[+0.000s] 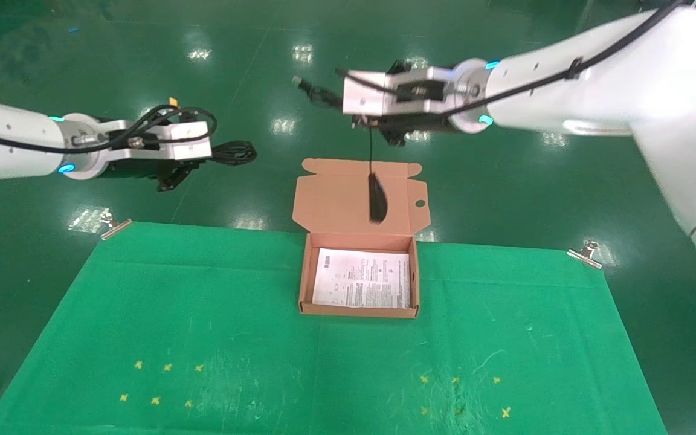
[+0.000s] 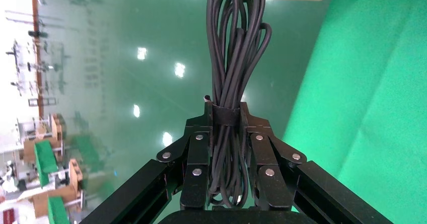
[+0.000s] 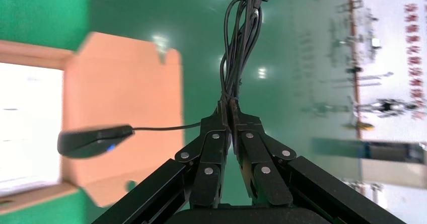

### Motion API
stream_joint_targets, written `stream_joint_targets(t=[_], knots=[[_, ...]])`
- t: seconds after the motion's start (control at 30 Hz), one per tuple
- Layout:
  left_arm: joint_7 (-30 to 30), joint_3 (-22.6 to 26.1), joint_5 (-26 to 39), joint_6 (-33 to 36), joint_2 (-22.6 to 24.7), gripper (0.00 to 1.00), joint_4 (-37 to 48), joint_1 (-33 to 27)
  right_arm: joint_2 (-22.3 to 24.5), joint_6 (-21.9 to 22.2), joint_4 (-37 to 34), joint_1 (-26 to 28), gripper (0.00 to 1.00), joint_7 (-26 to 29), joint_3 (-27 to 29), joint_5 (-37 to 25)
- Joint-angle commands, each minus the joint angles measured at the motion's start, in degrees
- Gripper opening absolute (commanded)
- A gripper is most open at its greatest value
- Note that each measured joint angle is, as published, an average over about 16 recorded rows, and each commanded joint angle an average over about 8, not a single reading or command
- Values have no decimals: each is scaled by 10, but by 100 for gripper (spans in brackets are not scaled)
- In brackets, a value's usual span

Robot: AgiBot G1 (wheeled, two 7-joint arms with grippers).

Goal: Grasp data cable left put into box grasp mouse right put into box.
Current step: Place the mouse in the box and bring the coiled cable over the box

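Observation:
Next, my right gripper sets the black mouse down and lets go of it on the white printed sheet (image 1: 350,289) near the front side of the tan box.
The tan box (image 1: 306,275) lies open at the far middle of the green cloth, with a white printed sheet inside and its flap lid (image 1: 336,199) folded back. My left gripper (image 1: 210,154) is raised left of the box, beyond the table's far edge, shut on the data cable (image 1: 234,152), a black looped bundle; in the left wrist view the fingers (image 2: 225,108) clamp it at its band (image 2: 234,43). My right gripper (image 1: 360,119) is raised behind the box, shut on the bunched cord of the mouse (image 3: 230,105). The black mouse (image 1: 377,196) dangles by its cord over the lid (image 3: 93,141).
The green cloth (image 1: 203,314) covers the table and is clipped at the far corners (image 1: 115,226) (image 1: 583,254). Small yellow crosses (image 1: 167,367) mark its near part on both sides. Shiny green floor lies beyond the far edge.

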Motion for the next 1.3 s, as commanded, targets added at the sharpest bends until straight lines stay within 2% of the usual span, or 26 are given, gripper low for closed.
stream_joint_targets(t=[0.03,0.23,0.5,0.77,1.03,1.07,1.3], knots=[[-14,3,11,5,-8,0,-9,3,-1,-4,0,-7,0,-4,-9,8],[-68,10,49,21,-30,0,-46,11,-3,-9,28,-38,0,23,-42,38],[-111,12,74,32,-41,0,-87,20,-5,19,53,-61,0,77,-100,66],[-129,13,85,36,-46,0,-106,25,0,41,10,-81,0,118,-149,77],[-136,14,89,38,-48,0,-113,27,-1,53,-31,-99,0,121,-174,86],[-136,14,89,38,-48,0,-114,27,-1,55,-34,-100,5,119,-176,89],[-138,14,90,39,-48,0,-116,28,-4,60,-43,-103,93,109,-189,108]])
